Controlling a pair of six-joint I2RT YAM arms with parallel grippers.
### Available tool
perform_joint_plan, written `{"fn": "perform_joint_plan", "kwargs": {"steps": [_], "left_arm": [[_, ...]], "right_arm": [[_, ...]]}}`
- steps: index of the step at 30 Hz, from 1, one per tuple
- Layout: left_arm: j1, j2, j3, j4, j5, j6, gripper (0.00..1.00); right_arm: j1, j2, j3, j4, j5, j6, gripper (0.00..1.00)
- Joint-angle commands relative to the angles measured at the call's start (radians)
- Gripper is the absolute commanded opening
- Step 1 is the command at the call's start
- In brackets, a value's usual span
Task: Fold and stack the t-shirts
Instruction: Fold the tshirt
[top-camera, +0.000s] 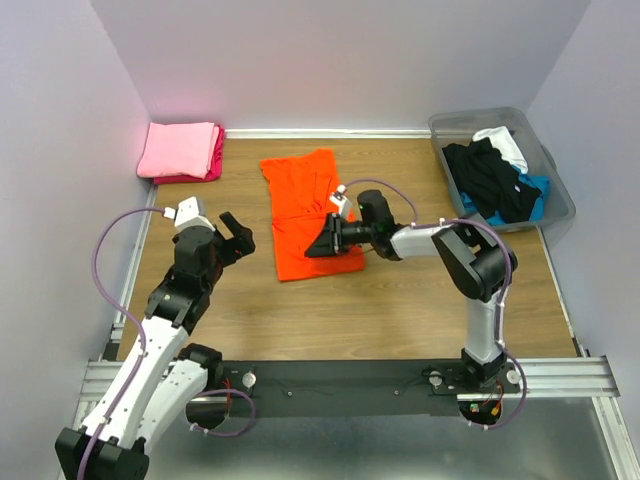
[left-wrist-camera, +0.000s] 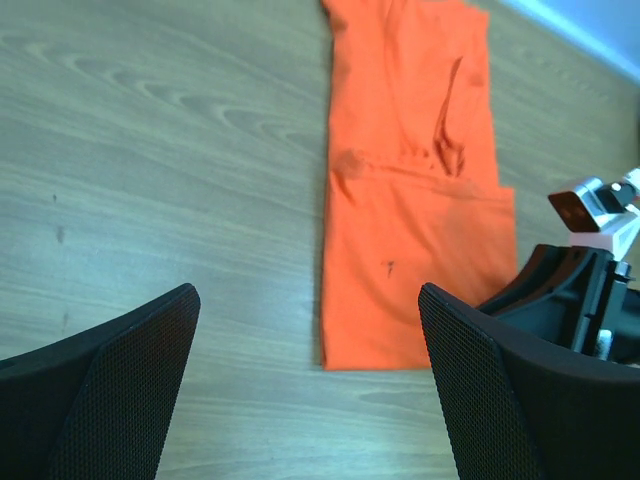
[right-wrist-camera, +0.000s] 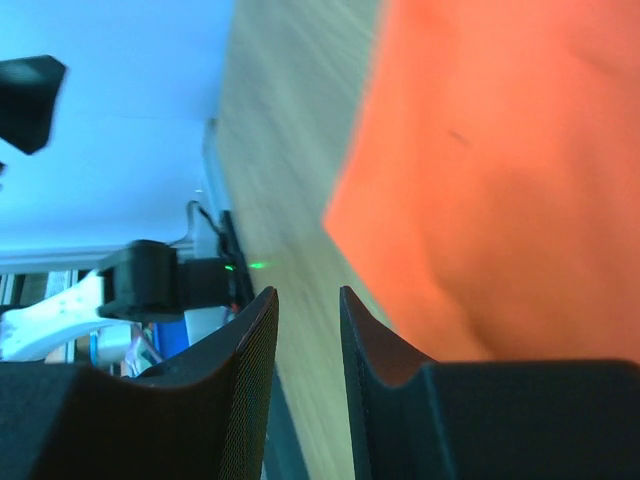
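The orange t-shirt's near edge slants, so my left gripper and my right gripper need to take its near corners (top-camera: 281, 277) and pull it straight before folding it.
A bright orange t-shirt (top-camera: 300, 200) lies flat mid-table, folded into a long narrow strip; the left wrist view shows its near end (left-wrist-camera: 410, 250). My right gripper (top-camera: 315, 245) hovers low at the strip's near right part. Its jaws (right-wrist-camera: 305, 310) stand a narrow gap apart, with only wood showing between them and the orange cloth (right-wrist-camera: 500, 170) just beside one finger. My left gripper (top-camera: 238, 232) stands wide open left of the shirt, nothing between its fingers (left-wrist-camera: 308, 300). Folded pink and magenta t-shirts (top-camera: 180, 150) sit stacked at the back left corner.
A translucent grey bin (top-camera: 555, 195) at the back right holds crumpled black (top-camera: 490, 180), white (top-camera: 505, 145) and blue (top-camera: 535, 187) shirts. Walls close in the table at left, back and right. The right arm's wrist (left-wrist-camera: 590, 290) shows at the edge of the left wrist view.
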Motion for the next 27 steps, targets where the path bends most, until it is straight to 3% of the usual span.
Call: {"fn": "perform_joint_plan", "kwargs": {"steps": [1,6,17,22,27], "left_arm": [[0.000,-0.072,-0.017,0.032,-0.046,0.021,0.99],[0.000,-0.092,-0.022,0.017,-0.050,0.033,0.98],[0.000,-0.107,-0.034,0.025,-0.013,0.044,0.98],[0.000,-0.096,-0.043,0.057,0.033,0.058,0.98],[0.000,-0.067,-0.072,0.143,0.135,0.055,0.98]], "right_arm": [[0.081,0.004,0.123,0.001,0.003,0.041,0.39],[0.150,0.115,0.229,0.023,0.020,0.060,0.39],[0.198,0.349,0.271,0.047,0.031,0.093,0.38],[0.195,0.244,0.262,0.004,0.040,0.073,0.38],[0.150,0.081,0.225,-0.169,0.068,-0.053,0.39]]}}
